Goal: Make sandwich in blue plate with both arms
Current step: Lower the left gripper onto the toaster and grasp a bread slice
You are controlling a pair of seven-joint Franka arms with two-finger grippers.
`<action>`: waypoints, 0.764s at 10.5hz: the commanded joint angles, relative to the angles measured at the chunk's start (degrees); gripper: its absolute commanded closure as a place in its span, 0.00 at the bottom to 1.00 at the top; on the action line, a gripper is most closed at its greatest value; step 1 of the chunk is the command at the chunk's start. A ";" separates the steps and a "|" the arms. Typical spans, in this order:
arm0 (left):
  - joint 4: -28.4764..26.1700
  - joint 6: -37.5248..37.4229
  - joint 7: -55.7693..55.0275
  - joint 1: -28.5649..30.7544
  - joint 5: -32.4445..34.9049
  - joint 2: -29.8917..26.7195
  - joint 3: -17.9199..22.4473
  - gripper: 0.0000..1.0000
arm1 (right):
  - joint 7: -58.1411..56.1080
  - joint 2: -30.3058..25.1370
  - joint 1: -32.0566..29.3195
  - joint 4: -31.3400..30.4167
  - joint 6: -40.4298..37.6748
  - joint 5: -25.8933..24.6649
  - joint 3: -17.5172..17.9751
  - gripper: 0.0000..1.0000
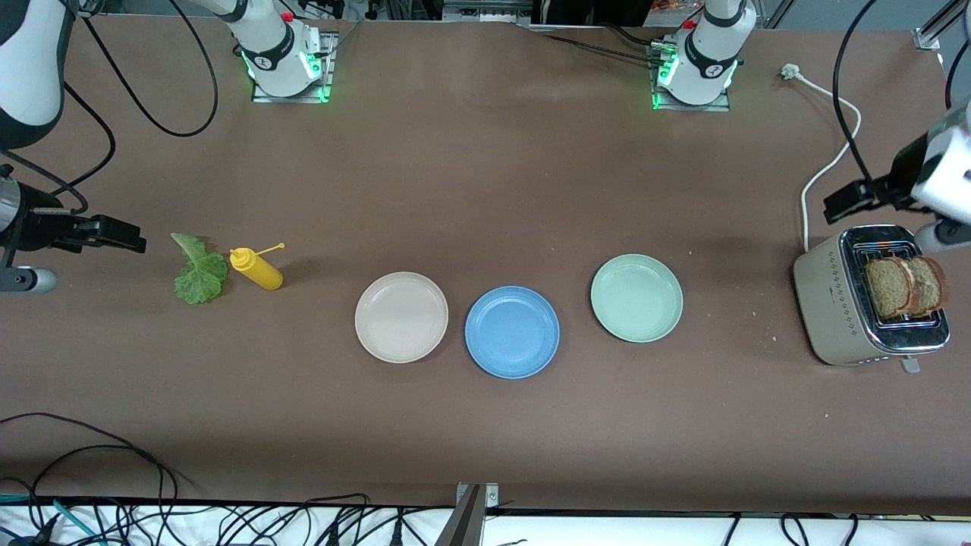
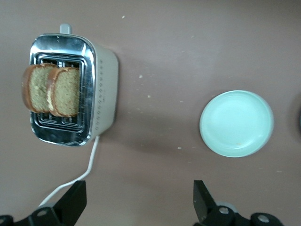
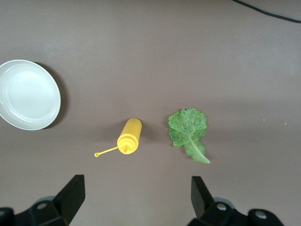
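The robot's left gripper will close on the top crust [image 1: 911,283] [image 2: 50,90] of the slice of bread that is in the toaster slot nearer the pale green plate.
The blue plate [image 1: 512,331] lies bare in the middle of the table. The sandwich is not put together. Two brown bread slices [image 1: 906,287] [image 2: 51,89] stand upright in the toaster [image 1: 842,307] [image 2: 106,89] at the left arm's end. A green lettuce leaf [image 1: 199,269] [image 3: 188,132] lies flat at the right arm's end. My left gripper [image 1: 838,206] [image 2: 139,190] hangs open over the table beside the toaster, holding nothing. My right gripper [image 1: 129,236] [image 3: 136,188] hangs open over the table beside the lettuce, holding nothing.
A beige-white plate [image 1: 401,316] [image 3: 28,94] and a pale green plate [image 1: 636,297] [image 2: 236,123] flank the blue one. A yellow squeeze bottle [image 1: 256,268] [image 3: 129,136] lies beside the lettuce. The toaster's white cable [image 1: 823,163] runs toward the bases.
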 commanded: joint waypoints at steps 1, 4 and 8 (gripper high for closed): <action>2.56 -0.95 6.38 0.50 7.65 2.30 -0.37 0.00 | -2.33 -0.85 -0.23 -0.29 -2.07 0.48 0.09 0.00; 2.65 3.43 11.74 2.06 9.61 5.44 -0.02 0.00 | -2.33 -0.94 0.65 -0.30 -2.25 0.30 -0.08 0.00; 2.65 7.90 12.46 7.33 5.50 9.31 -0.10 0.00 | -1.28 -1.11 2.14 -0.39 -0.85 -1.80 0.01 0.00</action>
